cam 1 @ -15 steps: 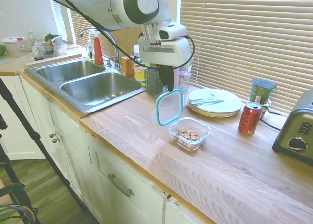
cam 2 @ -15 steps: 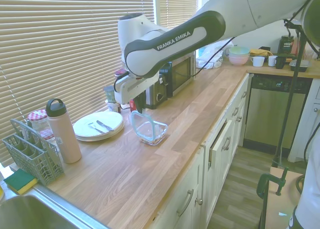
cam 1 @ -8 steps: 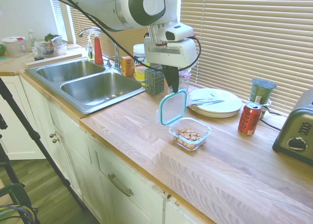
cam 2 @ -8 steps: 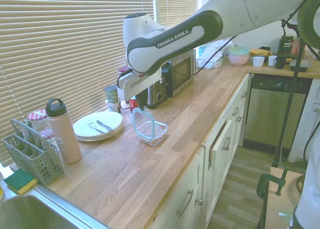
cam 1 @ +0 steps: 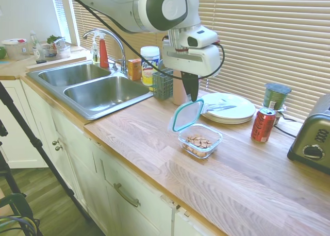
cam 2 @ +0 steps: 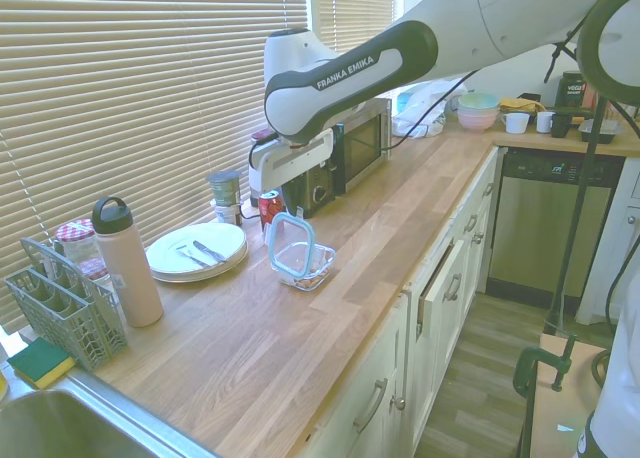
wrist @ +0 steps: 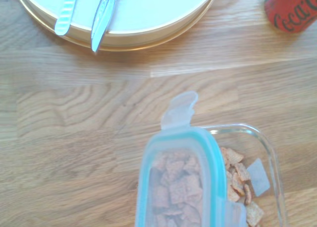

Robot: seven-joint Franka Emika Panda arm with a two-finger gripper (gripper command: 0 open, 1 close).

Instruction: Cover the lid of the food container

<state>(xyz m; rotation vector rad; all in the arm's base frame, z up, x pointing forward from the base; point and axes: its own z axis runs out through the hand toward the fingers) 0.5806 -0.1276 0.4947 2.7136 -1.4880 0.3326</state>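
Note:
I will lay the lid flat across the open top of the tub (cam 1: pixel 199 137) (wrist: pixel 215 199), above the brown pieces, and then my gripper will release it. The lid now hangs tilted over the tub's rim.
The lid (cam 1: pixel 186 116), clear with a teal rim, hangs tilted with its lower edge over the near left rim of the food container (cam 1: pixel 200 140). My gripper (cam 1: pixel 194 98) is shut on the lid's upper corner, straight above the tub's left side. The shallow clear tub holds brown pieces and stands on the wooden counter. From the other side, the lid (cam 2: pixel 290 246) leans over the container (cam 2: pixel 312 266) below the gripper (cam 2: pixel 297 212). The wrist view shows the lid (wrist: pixel 181 187) across part of the container (wrist: pixel 262 152), one snap tab sticking out.
A white plate (cam 1: pixel 234 112) with cutlery lies just behind the container, and a red can (cam 1: pixel 263 124) stands to its right. A toaster (cam 1: pixel 312 140) is at the far right, a green mesh caddy (cam 1: pixel 161 85) and a double sink (cam 1: pixel 98 89) at the left.
The gripper has carried the lid to the right, from beside the container to over its left rim. The lid now leans further over the tub.

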